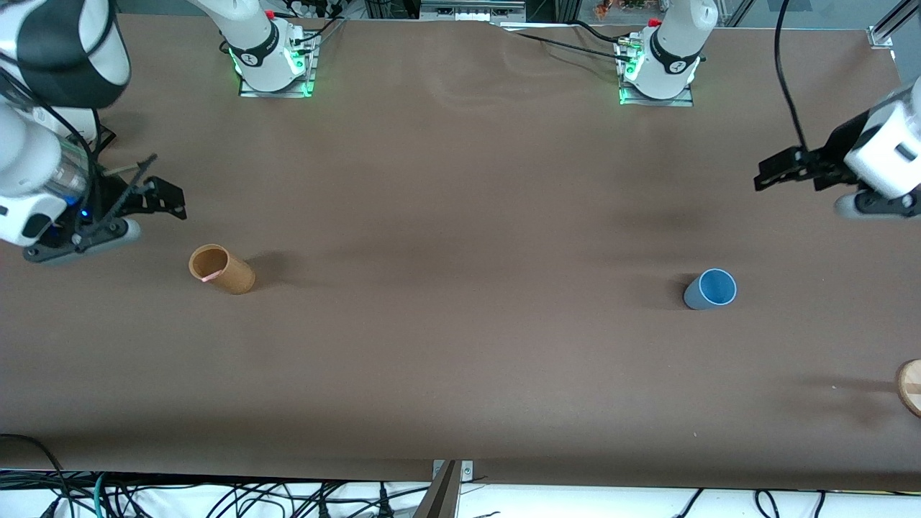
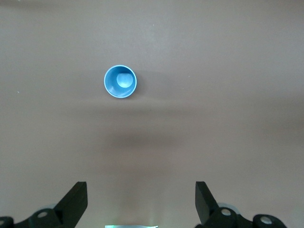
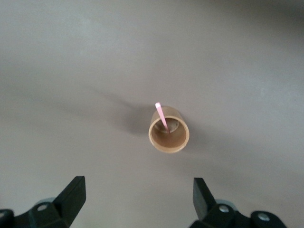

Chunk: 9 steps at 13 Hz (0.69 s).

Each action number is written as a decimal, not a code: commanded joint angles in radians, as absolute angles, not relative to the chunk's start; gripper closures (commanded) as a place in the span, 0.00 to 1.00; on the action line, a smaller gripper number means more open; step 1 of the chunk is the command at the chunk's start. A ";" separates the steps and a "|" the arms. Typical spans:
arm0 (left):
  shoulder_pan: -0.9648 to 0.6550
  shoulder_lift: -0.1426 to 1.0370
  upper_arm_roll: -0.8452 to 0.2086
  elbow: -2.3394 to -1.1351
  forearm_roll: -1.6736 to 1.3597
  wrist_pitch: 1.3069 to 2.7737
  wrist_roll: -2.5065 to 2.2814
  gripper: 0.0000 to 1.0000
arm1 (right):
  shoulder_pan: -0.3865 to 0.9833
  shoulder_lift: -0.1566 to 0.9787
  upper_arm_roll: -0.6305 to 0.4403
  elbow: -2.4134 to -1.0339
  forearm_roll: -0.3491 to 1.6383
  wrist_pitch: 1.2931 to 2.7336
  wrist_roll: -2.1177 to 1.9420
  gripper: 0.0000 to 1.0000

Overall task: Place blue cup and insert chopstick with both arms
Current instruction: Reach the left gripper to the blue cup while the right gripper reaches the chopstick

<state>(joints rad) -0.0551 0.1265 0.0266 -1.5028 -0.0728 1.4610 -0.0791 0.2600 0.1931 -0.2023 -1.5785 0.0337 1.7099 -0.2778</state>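
Next, I close my right gripper on the top end (image 1: 203, 279) (image 3: 159, 109) of the pink chopstick, where it sticks up above the tan cup's rim.
The blue cup (image 1: 711, 289) stands upright and empty toward the left arm's end of the table; it also shows in the left wrist view (image 2: 120, 81). The pink chopstick (image 3: 161, 116) leans inside a tan-brown cup (image 1: 221, 270) toward the right arm's end, its tip above the rim; that cup also shows in the right wrist view (image 3: 168, 130). My left gripper (image 1: 781, 171) (image 2: 141, 199) is open and empty, up in the air beside the blue cup. My right gripper (image 1: 155, 194) (image 3: 138, 197) is open and empty, up in the air beside the tan cup.
A round wooden object (image 1: 910, 387) lies at the table's edge at the left arm's end, nearer to the front camera than the blue cup. The arm bases (image 1: 273, 61) (image 1: 658, 68) stand at the back. Cables (image 1: 216, 500) hang below the front edge.
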 commanded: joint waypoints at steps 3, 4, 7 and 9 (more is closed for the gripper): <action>-0.067 0.280 0.020 -1.494 -0.049 1.479 -0.087 0.00 | 0.252 0.207 -0.207 -1.582 0.044 1.735 -0.296 0.00; -0.080 0.319 0.015 -1.494 -0.019 1.495 -0.086 0.00 | 0.250 0.209 -0.207 -1.582 0.044 1.735 -0.296 0.00; -0.100 0.399 0.009 -1.523 0.017 1.592 -0.084 0.00 | 0.250 0.210 -0.207 -1.601 0.044 1.750 -0.296 0.00; -0.101 0.422 0.009 -1.525 0.018 1.612 -0.084 0.00 | 0.250 0.203 -0.207 -1.647 0.048 1.790 -0.296 0.00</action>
<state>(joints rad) -0.0976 0.4157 0.0091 -1.5208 -0.0062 1.5964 -0.0791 0.2538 0.2193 -0.2073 -1.5953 0.0337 1.7482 -0.2796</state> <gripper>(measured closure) 0.000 0.000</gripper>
